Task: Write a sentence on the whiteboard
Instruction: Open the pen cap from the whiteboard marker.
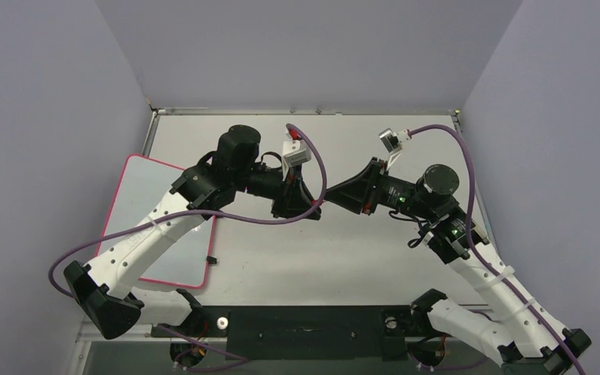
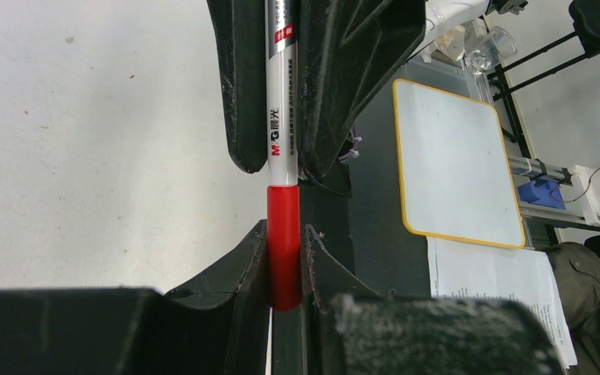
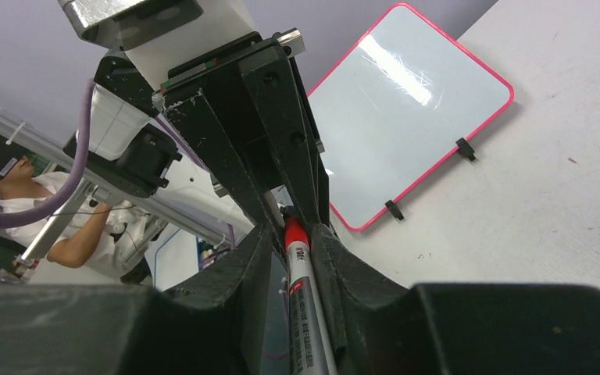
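Observation:
The robot's left gripper should release the red cap on the bare middle of the table [image 1: 295,184], slightly toward the back wall.
A marker with a white barrel [image 2: 281,117] and a red cap [image 2: 283,250] is held between both grippers above the middle of the table. My left gripper [image 1: 312,205] is shut on the red cap, as the left wrist view [image 2: 283,234] shows. My right gripper [image 1: 330,199] is shut on the barrel [image 3: 306,301], tip to tip with the left one. The whiteboard [image 1: 144,199], glossy white with a red-pink rim, lies flat at the table's left, partly under my left arm. It also shows in the right wrist view [image 3: 406,109]. No sentence shows on it; its visible face is blank.
Two small black clips [image 3: 466,148] [image 3: 393,209] sit at the whiteboard's right edge. Grey walls [image 1: 305,47] close in the table on three sides. Off the table, a yellow-rimmed board [image 2: 457,164] and a person [image 3: 23,195] show in the background.

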Available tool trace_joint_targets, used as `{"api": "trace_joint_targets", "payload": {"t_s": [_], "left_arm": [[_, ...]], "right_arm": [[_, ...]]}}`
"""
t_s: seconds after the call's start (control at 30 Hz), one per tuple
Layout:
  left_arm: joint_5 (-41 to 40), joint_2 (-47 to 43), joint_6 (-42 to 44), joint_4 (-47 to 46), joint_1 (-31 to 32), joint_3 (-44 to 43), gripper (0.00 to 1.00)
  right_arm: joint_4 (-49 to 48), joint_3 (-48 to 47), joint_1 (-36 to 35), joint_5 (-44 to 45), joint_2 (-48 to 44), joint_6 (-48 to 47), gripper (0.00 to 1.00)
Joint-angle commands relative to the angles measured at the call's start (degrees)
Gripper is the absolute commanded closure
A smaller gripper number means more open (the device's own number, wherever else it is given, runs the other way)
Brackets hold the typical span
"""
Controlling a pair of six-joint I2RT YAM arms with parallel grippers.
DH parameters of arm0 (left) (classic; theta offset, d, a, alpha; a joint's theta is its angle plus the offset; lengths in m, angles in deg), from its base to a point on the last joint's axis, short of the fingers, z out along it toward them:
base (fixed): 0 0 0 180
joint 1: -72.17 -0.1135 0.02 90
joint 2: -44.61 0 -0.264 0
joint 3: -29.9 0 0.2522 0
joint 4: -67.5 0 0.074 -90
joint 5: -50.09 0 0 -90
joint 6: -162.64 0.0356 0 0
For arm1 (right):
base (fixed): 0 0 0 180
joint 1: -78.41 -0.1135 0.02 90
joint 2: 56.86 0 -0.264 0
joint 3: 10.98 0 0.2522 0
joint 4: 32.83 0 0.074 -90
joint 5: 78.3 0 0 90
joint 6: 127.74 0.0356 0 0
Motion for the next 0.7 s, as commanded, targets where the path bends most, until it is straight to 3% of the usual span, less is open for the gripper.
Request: {"api": "trace_joint_targets", "payload": {"t_s": [0.0,0.23,0.47,0.67], "left_arm": [[2.2,-0.7,0.4,-2.5,0.6,-0.6,1.00],[1.9,-0.4,1.4,-0.9,0.5,-1.5,1.00],[1.8,-0.4,1.7,-0.2,0.5,-2.1,1.00],[1.8,-0.3,1.5,-0.4,0.7,-2.0,1.00]], "right_arm": [[-5.5,0.3,-0.3,-1.6,0.6,1.5,0.79],[1.3,-1.6,-0.3,-3.1,0.3,-3.5,0.81],[2.6,-1.8,-0.3,-3.7,0.4,-4.7,0.75],[2.6,-1.6,-0.3,-3.3,0.4,-4.6,0.87]]}}
